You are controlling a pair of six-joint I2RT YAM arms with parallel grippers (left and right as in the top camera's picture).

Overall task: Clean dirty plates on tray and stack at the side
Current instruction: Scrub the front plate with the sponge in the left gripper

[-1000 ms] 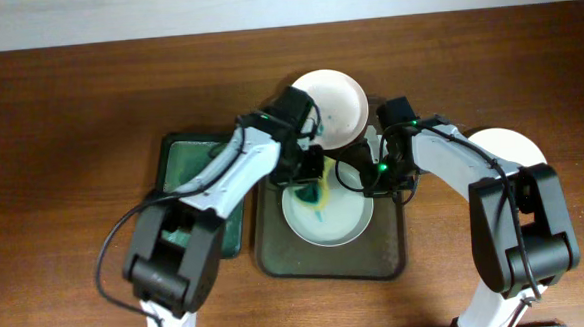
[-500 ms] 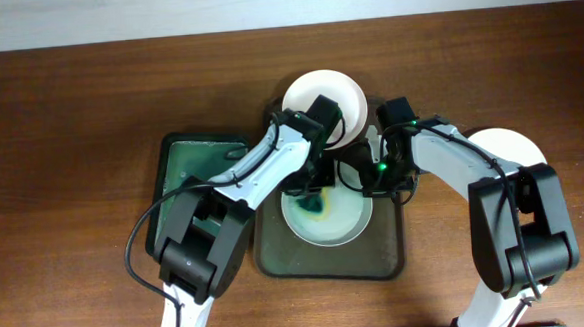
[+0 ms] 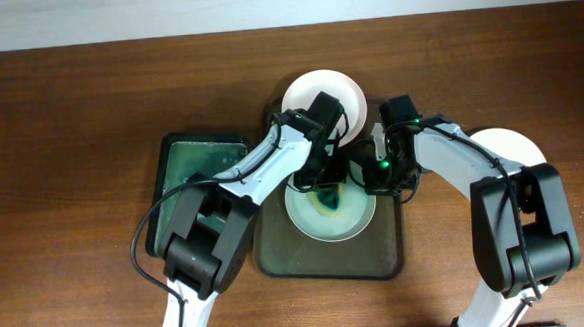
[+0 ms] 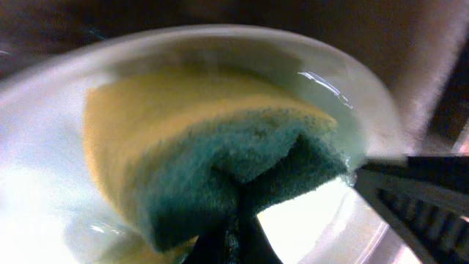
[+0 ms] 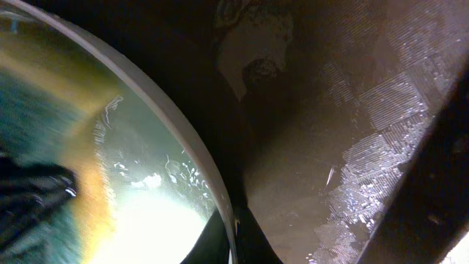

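Next, the left gripper releases the yellow and green sponge in the middle of the smaller dark green tray (image 3: 206, 201).
A white plate (image 3: 337, 221) lies in the dark tray (image 3: 327, 262). My left gripper (image 3: 329, 185) is shut on a yellow and green sponge (image 4: 212, 154), which presses on that plate (image 4: 322, 220). My right gripper (image 3: 375, 177) is shut on the plate's right rim (image 5: 172, 128), one finger on each side of it, above the tray floor (image 5: 337, 154). A second white plate (image 3: 340, 93) rests at the tray's far edge. A third plate (image 3: 511, 147) lies on the table to the right, partly under my right arm.
A smaller dark green tray (image 3: 194, 161) sits left of the large tray, partly under my left arm. Brown wooden table (image 3: 70, 125) surrounds everything, and a pale wall runs along the far edge.
My left gripper has moved the sponge right and toward the plate's middle, and its arm swung right. The right gripper stays on the rim.
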